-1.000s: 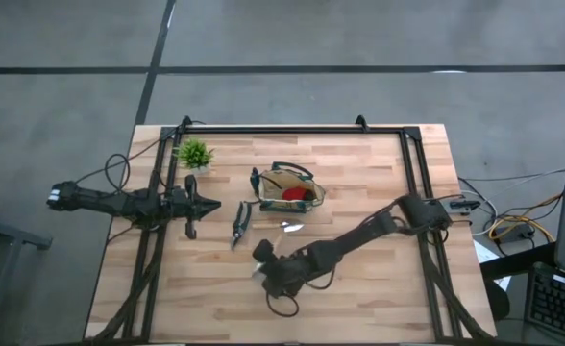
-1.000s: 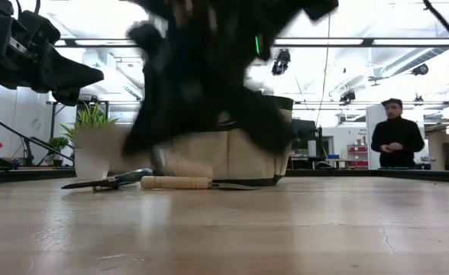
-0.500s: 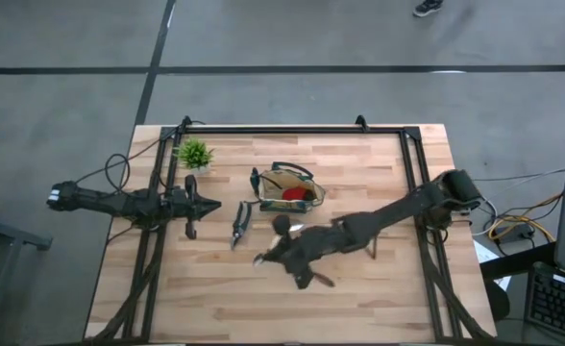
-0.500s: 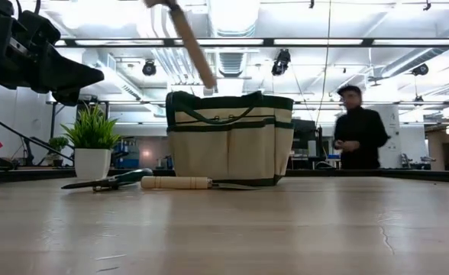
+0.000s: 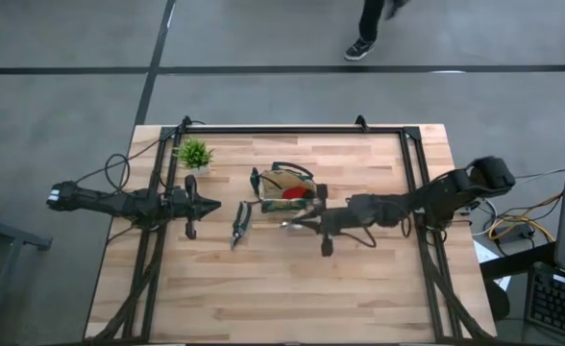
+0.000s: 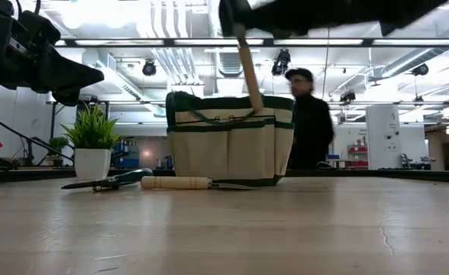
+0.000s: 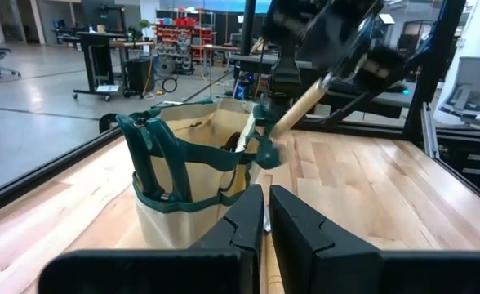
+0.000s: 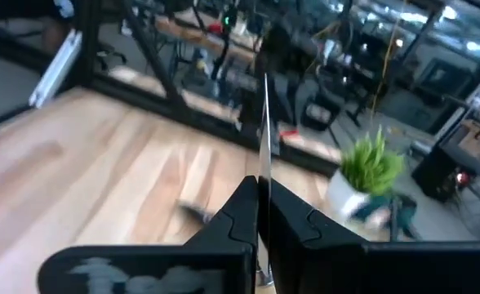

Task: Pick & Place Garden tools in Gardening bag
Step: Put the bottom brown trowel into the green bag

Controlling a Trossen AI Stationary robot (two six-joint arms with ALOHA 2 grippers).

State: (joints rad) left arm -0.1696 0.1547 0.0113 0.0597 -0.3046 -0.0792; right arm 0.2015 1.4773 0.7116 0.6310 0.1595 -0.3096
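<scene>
Next, I release the wooden-handled tool from my right gripper inside the tan gardening bag [image 5: 302, 190], near the red-headed piece.
The tan gardening bag [image 5: 284, 183] with green trim stands upright on the table and holds a red-headed piece [image 5: 294, 195]. My right gripper [image 5: 302, 219] hangs above the bag's near right side, shut on a wooden-handled tool [image 6: 247, 72]. A green-handled pruner [image 5: 239, 226] and a wooden-handled trowel [image 6: 175, 182] lie flat on the table in front of the bag. My left gripper [image 5: 210, 204] waits slightly open, left of the bag, above the table. My right gripper pinches the tool's thin metal blade [image 8: 264, 139], edge-on between its two fingers. The tool is lifted clear of the table. Its wooden handle [image 7: 305, 102] slants down from the gripper, with the free end [image 6: 255, 105] at the bag's rim; whether it is inside, I cannot tell.
A small green potted plant [image 5: 195, 154] stands at the far left. A dark metal frame [image 5: 292, 130] runs along the table's far, left and right sides. A person [image 6: 308, 122] walks in the room behind the table. Bare wood lies toward the near edge [image 5: 282, 308].
My right gripper has risen from low over the table's near middle and gone toward the far edge and the bag, carrying the wooden-handled tool. The tool's handle now hangs at the bag's rim. The person behind the table has walked leftward.
</scene>
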